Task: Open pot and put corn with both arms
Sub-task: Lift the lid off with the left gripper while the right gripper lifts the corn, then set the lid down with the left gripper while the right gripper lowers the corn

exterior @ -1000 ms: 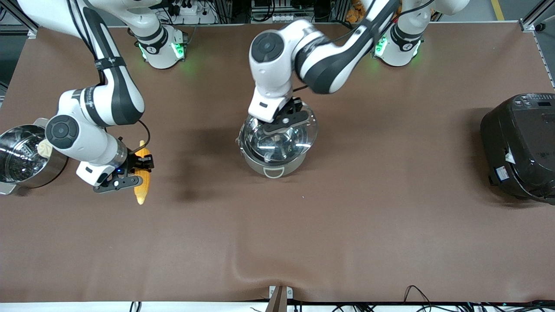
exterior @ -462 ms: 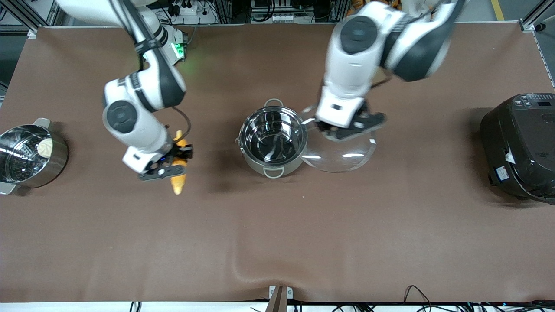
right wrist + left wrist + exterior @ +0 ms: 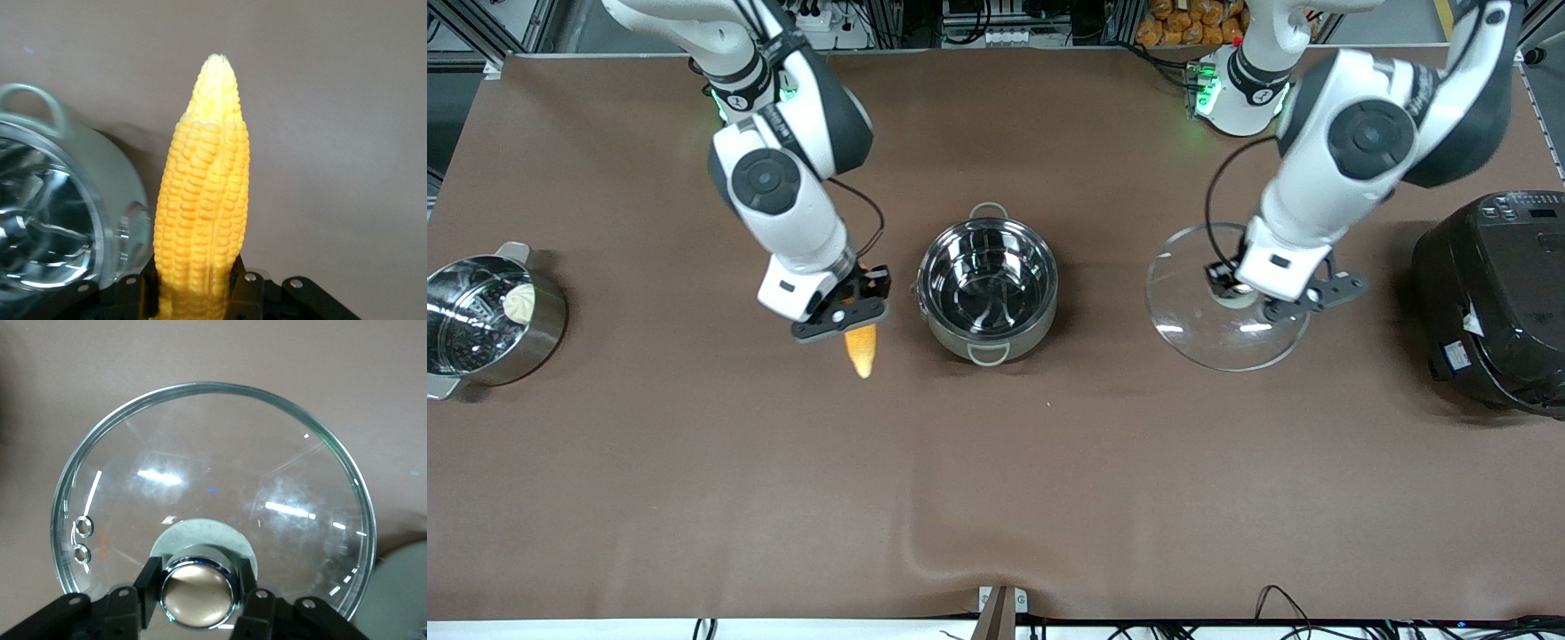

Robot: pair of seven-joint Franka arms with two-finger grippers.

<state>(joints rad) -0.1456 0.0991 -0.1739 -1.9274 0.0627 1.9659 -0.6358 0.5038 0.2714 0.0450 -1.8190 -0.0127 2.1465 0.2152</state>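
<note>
The glass lid, now held in the air over the table, will be released by my left gripper on the table (image 3: 1244,310) between the steel pot and the rice cooker.
The steel pot (image 3: 987,289) stands open and empty at the table's middle; it also shows in the right wrist view (image 3: 60,220). My right gripper (image 3: 845,311) is shut on the yellow corn (image 3: 862,350), held in the air beside the pot, toward the right arm's end; the cob's tip points away from the gripper (image 3: 193,293) in the right wrist view (image 3: 203,200). My left gripper (image 3: 1240,289) is shut on the copper knob (image 3: 197,588) of the clear glass lid (image 3: 1218,333), held over the table between the pot and the rice cooker.
A black rice cooker (image 3: 1494,298) stands at the left arm's end of the table. A steel steamer pot (image 3: 480,316) with a bun (image 3: 519,302) stands at the right arm's end. The brown table cover (image 3: 996,480) has a wrinkle near the front edge.
My left gripper has carried the lid off the pot toward the rice cooker. My right gripper has lifted the corn and brought it close beside the pot.
</note>
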